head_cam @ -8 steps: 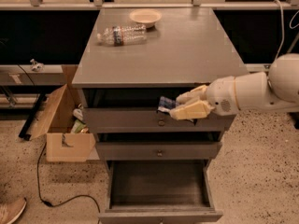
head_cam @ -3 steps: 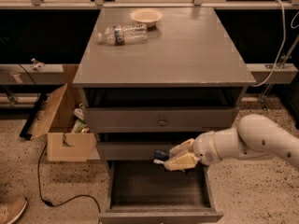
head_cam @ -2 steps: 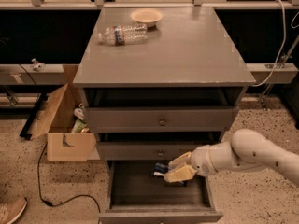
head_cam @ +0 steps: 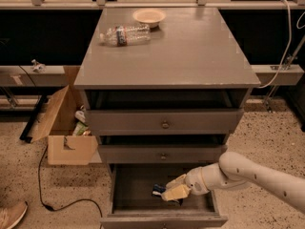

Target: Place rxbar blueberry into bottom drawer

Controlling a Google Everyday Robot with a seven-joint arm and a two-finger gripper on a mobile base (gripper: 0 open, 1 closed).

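Note:
Next, the gripper drops the rxbar blueberry on the bottom drawer's inside (head_cam: 185, 188), between its middle and the arm's side.
The bottom drawer (head_cam: 209, 200) is pulled open below two shut drawers of the grey-brown cabinet. My gripper (head_cam: 172, 190) reaches in from the right on a white arm and is inside the open drawer, low over its floor. It is shut on the rxbar blueberry (head_cam: 158, 190), a dark navy bar whose end sticks out to the left of the yellowish fingers (head_cam: 176, 192). The rest of the bar is hidden by the fingers.
A clear plastic water bottle (head_cam: 125, 34) lies on the cabinet top next to a shallow tan bowl (head_cam: 149, 16). An open cardboard box (head_cam: 66, 128) with trash stands left of the cabinet. A black cable (head_cam: 52, 194) runs over the speckled floor.
My gripper has moved down with the bar from in front of the top drawer, past the middle drawer, into the open bottom drawer.

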